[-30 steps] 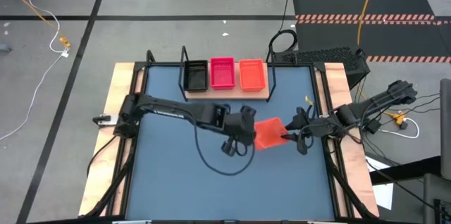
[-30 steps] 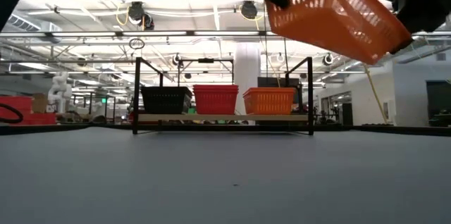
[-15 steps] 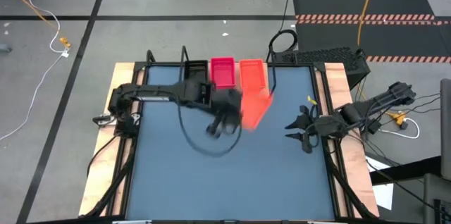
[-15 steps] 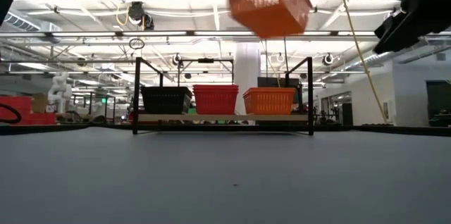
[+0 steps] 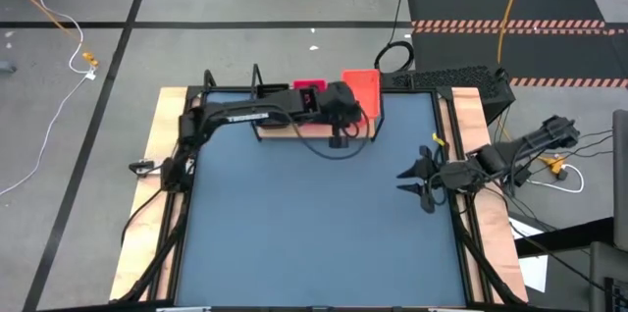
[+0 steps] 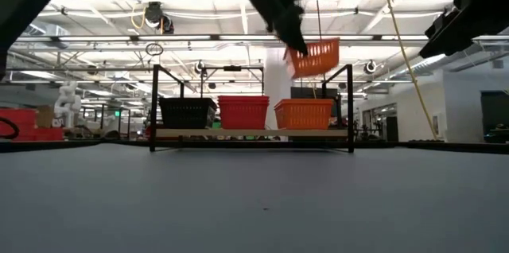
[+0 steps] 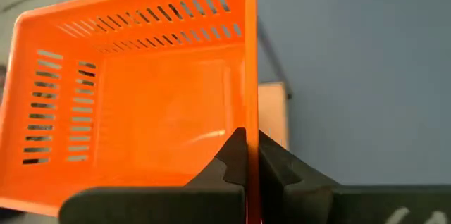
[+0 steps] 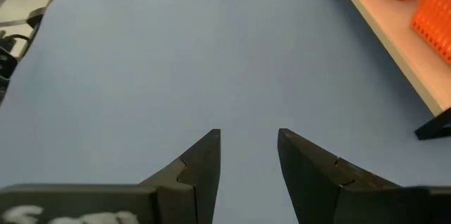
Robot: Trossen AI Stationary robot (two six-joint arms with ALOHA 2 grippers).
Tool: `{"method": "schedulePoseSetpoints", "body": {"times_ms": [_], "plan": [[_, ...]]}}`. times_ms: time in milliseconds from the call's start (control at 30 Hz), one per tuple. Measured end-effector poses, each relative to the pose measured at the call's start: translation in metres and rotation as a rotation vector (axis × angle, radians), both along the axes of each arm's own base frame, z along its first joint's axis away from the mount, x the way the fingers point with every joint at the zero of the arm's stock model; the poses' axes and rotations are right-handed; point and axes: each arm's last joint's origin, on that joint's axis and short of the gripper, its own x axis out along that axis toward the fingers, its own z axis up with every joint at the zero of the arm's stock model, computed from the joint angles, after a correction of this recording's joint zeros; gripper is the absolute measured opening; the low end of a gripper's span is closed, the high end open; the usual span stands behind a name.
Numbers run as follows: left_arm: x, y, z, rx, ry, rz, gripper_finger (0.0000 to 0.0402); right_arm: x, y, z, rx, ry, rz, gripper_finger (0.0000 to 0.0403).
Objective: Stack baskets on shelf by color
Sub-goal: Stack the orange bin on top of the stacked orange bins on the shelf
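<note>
My left gripper should set the held basket down on the orange-red stack, since it slants above it, then open and take the held basket's rim (image 7: 251, 62) to settle it level.
My left gripper (image 7: 250, 155) is shut on an orange-red basket (image 5: 361, 91) and holds it in the air over the shelf's right end. In the low view this basket (image 6: 314, 56) hangs tilted just above the orange-red baskets (image 6: 304, 114) that stand on the shelf board (image 6: 250, 133). Pinkish-red baskets (image 6: 243, 112) stand in the middle of the board and black ones (image 6: 188, 112) at its left. My right gripper (image 5: 417, 180) waits open above the table near its right edge, touching nothing. My left gripper pinches one side wall (image 7: 251, 122) of the orange-red basket at its rim, one finger inside the basket and one outside. The basket is lifted clear and tilted, its open side facing the wrist camera.
Black wire uprights (image 6: 350, 106) stand at the shelf's ends, close beside the held basket. The left arm (image 5: 250, 114) reaches across the shelf from the table's left. Bare blue tabletop (image 8: 176, 55) lies in front of the right gripper, with the shelf board (image 8: 394, 37) beyond it.
The left gripper has carried the orange-red basket from beside the right gripper, over the table's right half, up and toward the far edge until it hangs above the shelf's right end. The basket has left the right gripper, which stays near the right edge.
</note>
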Motion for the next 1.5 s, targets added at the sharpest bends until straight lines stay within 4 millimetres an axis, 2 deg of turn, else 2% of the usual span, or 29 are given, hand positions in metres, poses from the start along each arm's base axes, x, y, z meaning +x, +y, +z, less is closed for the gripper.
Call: {"method": "schedulePoseSetpoints", "body": {"times_ms": [267,567,733,1033,1233,1400,1500], "plan": [[0.008,0.028,-0.034,-0.016,0.054,0.147,0.001,-0.001,0.0,-0.001,0.006,0.013,-0.009,0.0137],[0.013,0.017,-0.045,-0.063,0.077,0.105,0.0007,-0.001,-0.001,-0.001,0.003,0.017,-0.01,0.0137],[0.016,0.013,-0.048,-0.056,0.084,0.083,0.0048,-0.001,-0.001,-0.001,0.008,0.017,-0.015,0.0137],[0.012,0.027,-0.049,-0.083,0.072,0.176,0.011,-0.001,-0.001,-0.001,0.015,0.017,-0.02,0.0137],[0.009,0.033,-0.05,-0.078,0.082,0.231,0.0108,-0.001,-0.001,-0.001,0.019,0.016,-0.024,0.0137],[0.011,0.026,-0.05,-0.068,0.087,0.208,0.0097,-0.001,-0.001,-0.001,0.02,0.016,-0.024,0.0137],[0.013,0.02,-0.049,0.0,0.103,0.213,0.0097,-0.001,-0.001,-0.001,0.02,0.016,-0.024,0.0137]]}}
